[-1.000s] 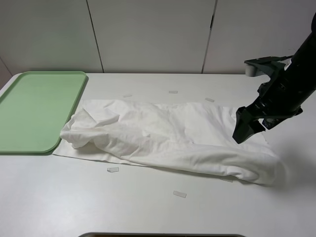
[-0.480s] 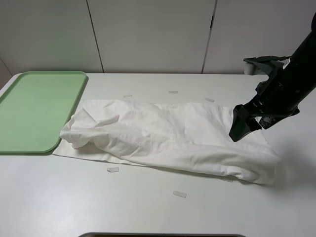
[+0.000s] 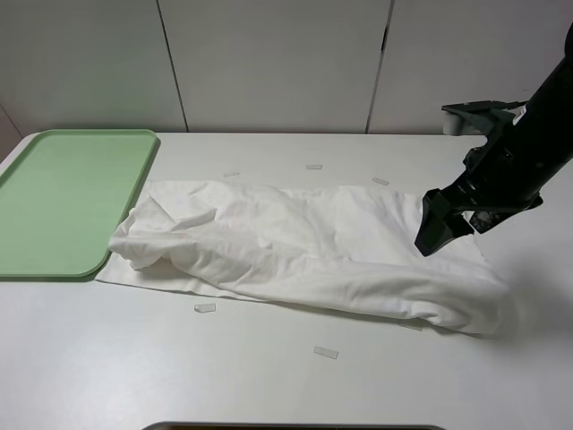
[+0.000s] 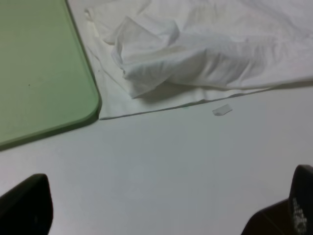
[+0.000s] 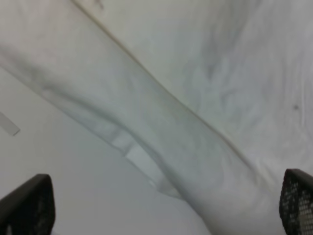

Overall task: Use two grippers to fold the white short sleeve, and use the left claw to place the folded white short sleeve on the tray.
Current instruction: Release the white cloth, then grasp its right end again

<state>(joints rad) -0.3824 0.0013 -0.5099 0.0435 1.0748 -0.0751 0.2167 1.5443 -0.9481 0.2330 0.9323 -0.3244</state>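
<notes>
The white short sleeve is next for my right gripper. It should close on the middle of the white short sleeve's end edge [image 3: 477, 250], at the end farthest from the green tray.
The white short sleeve [image 3: 304, 246] lies wrinkled and partly folded lengthwise across the table, its left end bunched beside the tray [image 3: 63, 197]. Over the shirt's right end hovers my right gripper [image 3: 440, 231], open. In the right wrist view the right gripper [image 5: 161, 205] shows wide-apart fingertips [image 5: 27, 205] above the shirt's folded edge [image 5: 186, 127], nothing between them. My left gripper [image 4: 164, 210] is open and empty over bare table, short of the shirt's bunched end [image 4: 161, 63] and the tray corner [image 4: 44, 83]. The exterior view does not show the left gripper.
Small pale scraps lie on the table: one [image 3: 205, 307] near the shirt's front hem, another [image 3: 326, 352] further forward, others [image 3: 313, 167] behind the shirt. One scrap [image 4: 222, 109] shows in the left wrist view. A dark edge [image 3: 295, 426] runs along the table's front.
My right gripper has shifted slightly left, further over the shirt's right end, then held still. The shirt and tray have not moved.
</notes>
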